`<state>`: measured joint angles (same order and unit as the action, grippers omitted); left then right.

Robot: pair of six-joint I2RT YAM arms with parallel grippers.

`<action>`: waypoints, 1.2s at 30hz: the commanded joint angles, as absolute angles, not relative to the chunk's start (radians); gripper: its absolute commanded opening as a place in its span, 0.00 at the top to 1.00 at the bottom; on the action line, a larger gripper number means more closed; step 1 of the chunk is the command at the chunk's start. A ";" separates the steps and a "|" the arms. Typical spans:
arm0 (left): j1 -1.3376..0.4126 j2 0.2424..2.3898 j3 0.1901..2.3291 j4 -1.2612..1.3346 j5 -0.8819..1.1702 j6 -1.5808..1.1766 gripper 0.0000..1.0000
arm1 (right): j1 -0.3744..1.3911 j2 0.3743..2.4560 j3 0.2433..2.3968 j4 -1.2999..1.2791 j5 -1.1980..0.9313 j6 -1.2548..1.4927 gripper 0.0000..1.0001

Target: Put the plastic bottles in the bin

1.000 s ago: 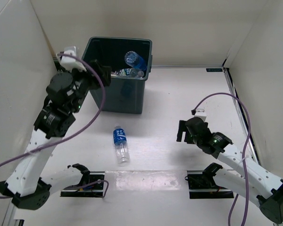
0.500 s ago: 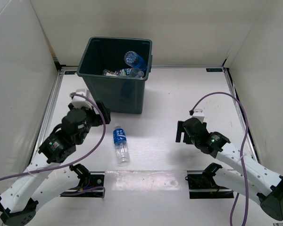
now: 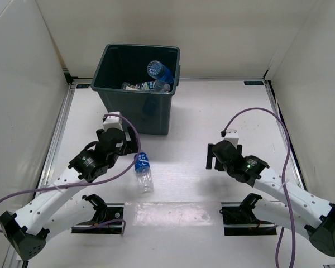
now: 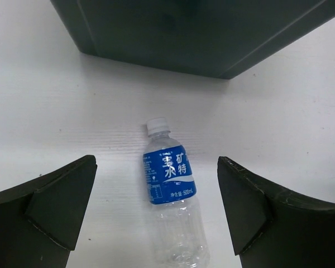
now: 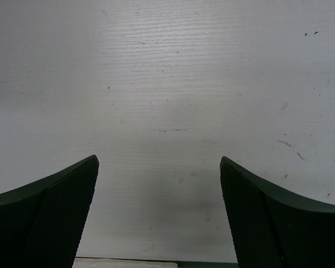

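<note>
The clear plastic bottle is in front of the dark green bin, and my left gripper needs to go to it next and close on the bottle's blue label [image 3: 142, 161] [image 4: 168, 172].
A clear plastic bottle [image 3: 143, 172] with a blue label lies flat on the white table in front of the dark green bin [image 3: 138, 113]. In the left wrist view this bottle [image 4: 170, 187] points its white cap toward the bin [image 4: 184, 33]. My left gripper [image 3: 132, 147] hovers open just left of and above it, and its fingers [image 4: 56, 206] are still well above the bottle without touching. More bottles [image 3: 158, 72] rest inside the bin. My right gripper [image 3: 212, 157] stands open over bare table at the right, with nothing between its fingers [image 5: 50, 212].
White walls enclose the table on the left, back and right. Metal rails [image 3: 58, 139] run along the side edges. Purple cables loop from both arms. Two black base plates [image 3: 245, 220] sit at the near edge.
My left arm has swung down from the bin's left rim to above the bottle on the table. The right arm has crept slightly left.
</note>
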<state>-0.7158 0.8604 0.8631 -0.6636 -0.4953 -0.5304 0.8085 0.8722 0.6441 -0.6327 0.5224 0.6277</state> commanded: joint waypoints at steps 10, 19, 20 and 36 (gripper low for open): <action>-0.719 0.907 0.778 -0.621 -0.494 -0.623 0.00 | 0.856 0.877 0.690 -0.644 0.600 0.661 0.10; -0.719 1.032 0.776 -0.582 -0.457 -0.621 0.00 | 0.868 0.881 0.695 -0.646 0.614 0.664 0.10; -0.719 1.055 0.778 -0.580 -0.454 -0.627 0.00 | 0.870 0.879 0.692 -0.646 0.615 0.664 0.10; -0.719 1.164 0.749 -0.514 -0.413 -0.610 0.00 | 0.896 0.897 0.701 -0.653 0.641 0.673 0.10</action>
<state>-0.7158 1.1614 0.7639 -0.5449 -0.4248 -0.6102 0.8879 0.8909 0.6586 -0.6498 0.6041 0.6552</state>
